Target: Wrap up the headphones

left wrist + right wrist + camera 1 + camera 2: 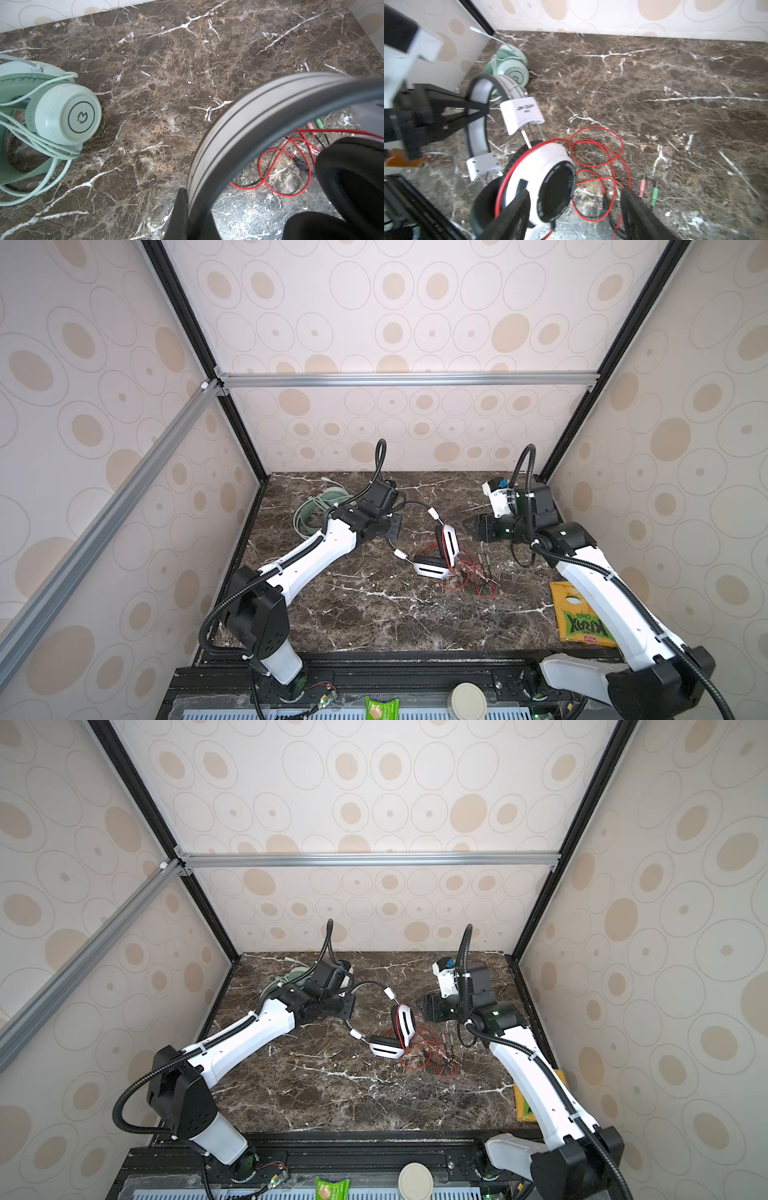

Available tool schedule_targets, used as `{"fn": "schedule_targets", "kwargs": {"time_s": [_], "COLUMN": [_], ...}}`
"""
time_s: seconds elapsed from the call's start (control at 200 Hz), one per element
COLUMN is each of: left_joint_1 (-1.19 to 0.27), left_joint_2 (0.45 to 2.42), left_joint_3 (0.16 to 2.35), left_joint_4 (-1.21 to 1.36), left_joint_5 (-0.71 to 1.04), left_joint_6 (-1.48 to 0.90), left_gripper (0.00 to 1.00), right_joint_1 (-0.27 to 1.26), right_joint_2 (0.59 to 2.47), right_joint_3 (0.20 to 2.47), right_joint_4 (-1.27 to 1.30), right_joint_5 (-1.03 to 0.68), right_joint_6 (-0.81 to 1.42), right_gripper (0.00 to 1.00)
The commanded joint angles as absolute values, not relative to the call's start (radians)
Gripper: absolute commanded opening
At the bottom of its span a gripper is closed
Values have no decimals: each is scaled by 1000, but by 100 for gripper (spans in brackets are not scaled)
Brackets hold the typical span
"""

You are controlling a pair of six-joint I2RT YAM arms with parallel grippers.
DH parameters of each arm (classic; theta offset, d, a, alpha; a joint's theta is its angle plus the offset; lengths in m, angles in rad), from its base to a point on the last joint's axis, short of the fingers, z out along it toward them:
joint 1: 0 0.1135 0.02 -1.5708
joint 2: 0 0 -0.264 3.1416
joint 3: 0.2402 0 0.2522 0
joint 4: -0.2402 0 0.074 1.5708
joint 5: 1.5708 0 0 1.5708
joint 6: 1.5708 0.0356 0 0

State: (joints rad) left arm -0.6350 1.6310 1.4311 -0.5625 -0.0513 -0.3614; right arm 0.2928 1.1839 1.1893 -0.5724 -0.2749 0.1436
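My right gripper needs to take hold next of the thin red cable by its loose part [461, 562] [572, 141], beside the upright earcup of the headphones.
The white headphones [451, 541] with black earpads hang in the air above the marble table [353, 614], their earcups close together. My left gripper [391, 529] [189, 218] is shut on the grey headband [228, 128] and holds it up off the table. My right gripper [469, 526] [575, 207] is open just right of the upright earcup [542, 166], clear of the cup. The thin red cable [596, 145] lies in loose loops on the table, ending in pink and green plugs [642, 185]. The mint-green headphones [316, 510] [62, 116] rest at the back left with the pale cable wound round them.
A yellow chip bag [577, 618] lies at the table's right edge under my right arm. A green packet [381, 709] and a white round lid [468, 699] sit on the front rail. Patterned walls close in the back and both sides.
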Motion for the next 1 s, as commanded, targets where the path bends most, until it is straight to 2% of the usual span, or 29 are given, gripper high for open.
{"fn": "schedule_targets", "kwargs": {"time_s": [0.0,0.095,0.31,0.575,0.915,0.995], "left_joint_1": [-634,-635,-615,-498,-393,-379], "left_joint_2": [1620,1613,1562,1529,1529,1524], "left_joint_3": [1486,1484,1511,1743,1977,2002], "left_joint_4": [-532,-529,-536,-663,-714,-716], "left_joint_5": [-44,-40,-1,4,51,62], "left_joint_6": [-382,-382,-419,-512,-571,-581], "left_gripper": [0,0,0,0,0,0], "right_joint_1": [296,296,286,232,233,240], "right_joint_2": [1182,1193,1186,1172,1386,1455], "right_joint_3": [1145,1132,1037,915,879,883], "right_joint_4": [-525,-526,-475,-374,-173,-72], "right_joint_5": [-440,-482,-348,-322,-478,-564], "right_joint_6": [171,178,202,284,344,373], "right_gripper": [73,73,72,71,70,66]}}
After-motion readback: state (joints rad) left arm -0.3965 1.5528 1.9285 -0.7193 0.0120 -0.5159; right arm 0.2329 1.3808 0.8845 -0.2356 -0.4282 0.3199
